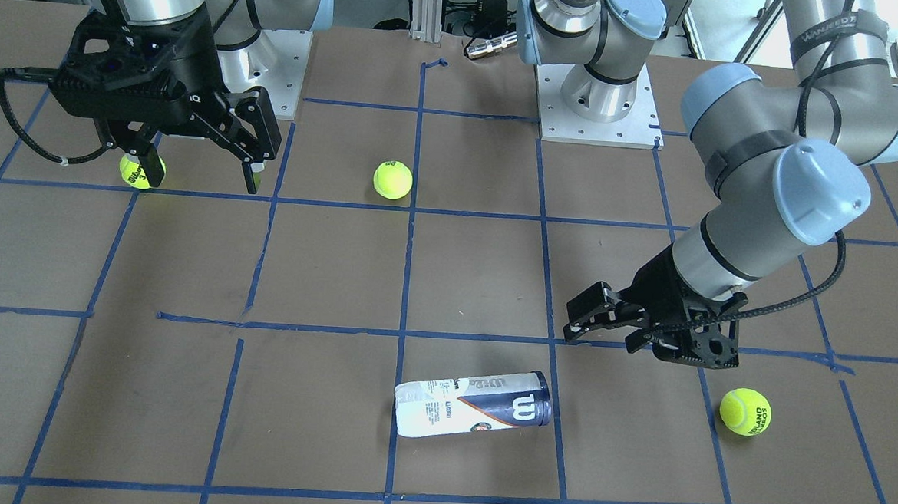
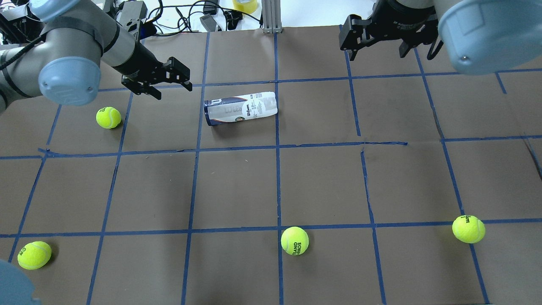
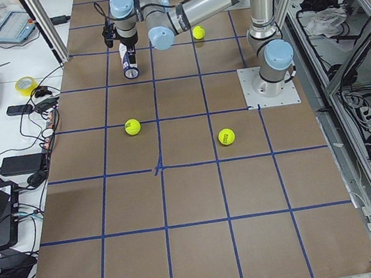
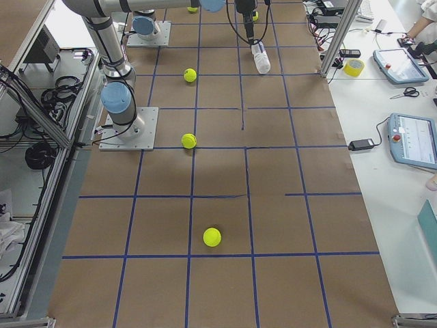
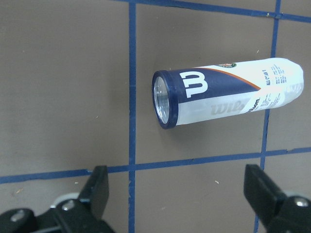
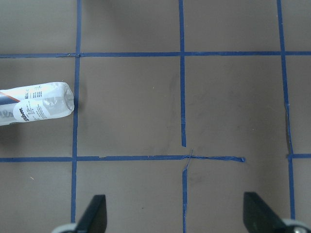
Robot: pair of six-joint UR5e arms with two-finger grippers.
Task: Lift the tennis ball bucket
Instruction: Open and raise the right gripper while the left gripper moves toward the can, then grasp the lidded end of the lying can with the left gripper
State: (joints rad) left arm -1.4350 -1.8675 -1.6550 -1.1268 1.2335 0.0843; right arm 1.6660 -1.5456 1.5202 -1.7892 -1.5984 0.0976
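My left gripper should close on the navy rim (image 1: 545,391) (image 5: 172,99) of the tennis ball bucket, with one finger inside the open end of the bucket.
The tennis ball bucket (image 2: 240,108) is a clear tube with a white-and-navy Wilson label. It lies on its side on the brown table (image 2: 322,182) at the far middle, and also shows in the front view (image 1: 473,404). My left gripper (image 2: 171,87) is open and empty. It hovers beside the bucket's navy-rimmed end and is apart from it. In the left wrist view the bucket (image 5: 226,92) lies ahead of the spread fingers (image 5: 99,189). My right gripper (image 2: 374,48) is open and empty at the far right. The right wrist view shows only the bucket's clear end (image 6: 34,103).
Loose tennis balls lie on the table: one near my left gripper (image 2: 108,117), one at the near left (image 2: 34,255), one at the near middle (image 2: 294,240), one at the near right (image 2: 468,228). Blue tape lines grid the table. Cables and devices lie beyond the far edge.
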